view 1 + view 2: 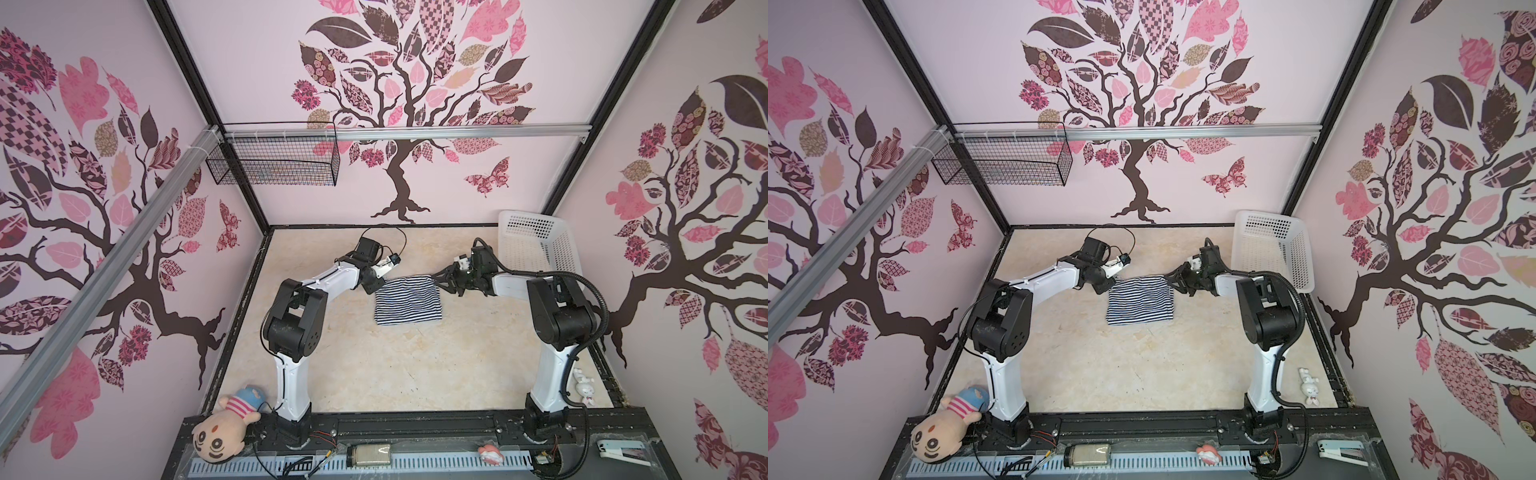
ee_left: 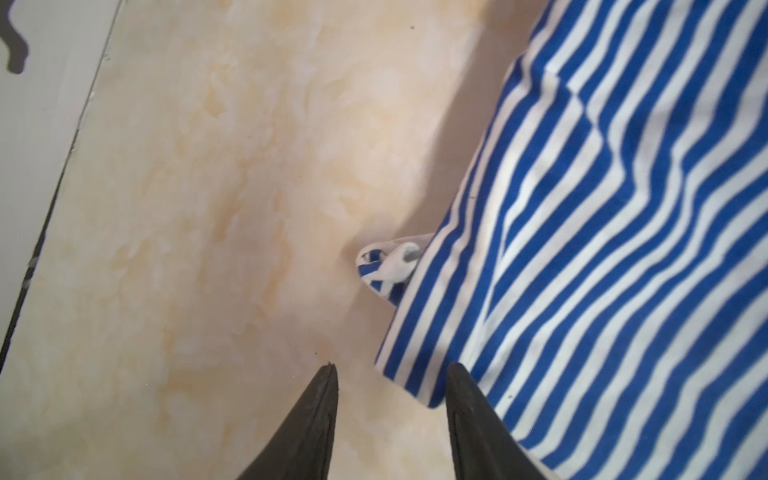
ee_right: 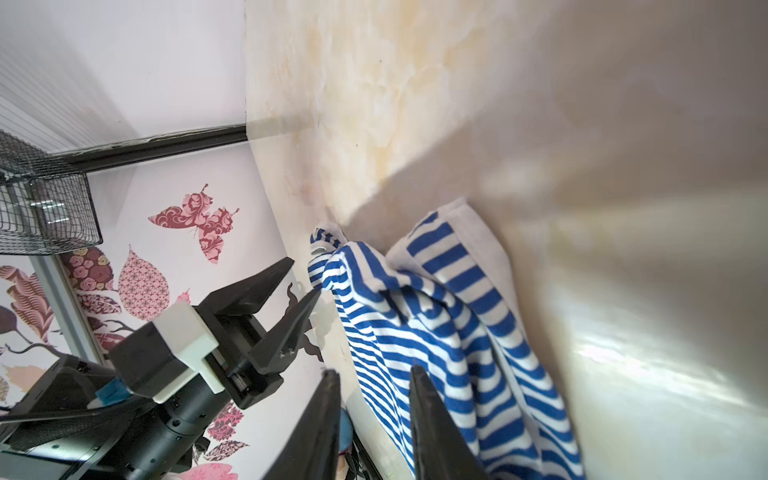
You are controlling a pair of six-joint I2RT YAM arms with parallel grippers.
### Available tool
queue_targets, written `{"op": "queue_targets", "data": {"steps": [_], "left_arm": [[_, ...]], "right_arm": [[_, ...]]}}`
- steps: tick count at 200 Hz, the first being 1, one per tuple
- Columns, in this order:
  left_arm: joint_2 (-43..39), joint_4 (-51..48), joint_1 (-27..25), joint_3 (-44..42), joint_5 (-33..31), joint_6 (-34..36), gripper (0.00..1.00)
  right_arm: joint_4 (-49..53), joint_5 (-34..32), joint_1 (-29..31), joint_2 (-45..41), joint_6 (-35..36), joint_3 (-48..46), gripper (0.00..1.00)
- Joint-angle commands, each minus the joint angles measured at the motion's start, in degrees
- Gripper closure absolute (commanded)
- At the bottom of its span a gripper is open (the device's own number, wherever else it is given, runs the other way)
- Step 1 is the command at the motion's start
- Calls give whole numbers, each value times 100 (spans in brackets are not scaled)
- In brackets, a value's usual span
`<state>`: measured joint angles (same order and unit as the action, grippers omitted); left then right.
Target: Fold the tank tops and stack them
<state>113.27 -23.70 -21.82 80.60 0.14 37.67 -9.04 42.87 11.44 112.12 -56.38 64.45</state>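
Observation:
The tank top's far edge is rumpled by my right gripper, so next I take both the tank top's far corners (image 3: 452,228) and pull the edge straight before the next fold.
One navy-and-white striped tank top (image 1: 407,302) (image 1: 1140,305) lies folded into a rough rectangle in the middle of the table. My left gripper (image 1: 375,289) (image 2: 392,369) hovers at its far left corner, jaws apart, nothing pinched; the cloth's corner (image 2: 424,386) lies below them. A small bit of strap (image 2: 386,268) pokes out from under the fold. My right gripper (image 1: 440,279) (image 3: 374,370) stands at the far right corner, jaws apart, above rumpled layers of the tank top (image 3: 436,332). In the right wrist view the left gripper (image 3: 304,276) shows open too.
A white plastic basket (image 1: 536,245) leans at the back right, just behind the right arm. A black wire basket (image 1: 274,160) hangs on the back rail. A plush doll (image 1: 226,424), a small bunny figure (image 1: 584,384) and a jar (image 1: 370,455) sit near the front edge.

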Motion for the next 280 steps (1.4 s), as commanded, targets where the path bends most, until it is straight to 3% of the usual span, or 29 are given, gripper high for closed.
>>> {"op": "queue_targets", "data": {"steps": [1,28,82,140,167,208,231,256,280], "left_arm": [[-521,294,99,-141,-87,-339,53],[-914,229,99,-352,438,-629,52],[-191,-527,99,258,1276,-767,57],[550,-813,99,786,1145,-736,62],[1022,-1048,99,1233,812,-798,61],[1237,-905,120,1399,473,-1062,58],[1575,-1312,119,1831,155,-1115,57],[1700,-1643,118,2113,-95,-1156,57],[924,-1086,122,1391,107,-1214,57]], "right_arm": [[743,-510,30,-760,606,72,57],[1054,-754,284,-992,1056,197,54],[585,-432,491,-136,951,501,82],[469,-535,483,782,731,860,89],[-123,-670,261,918,154,510,88],[95,-828,202,1121,86,613,85],[189,-970,152,1224,78,608,84],[41,-737,197,1059,143,512,74],[388,-794,364,394,584,346,61]]}}
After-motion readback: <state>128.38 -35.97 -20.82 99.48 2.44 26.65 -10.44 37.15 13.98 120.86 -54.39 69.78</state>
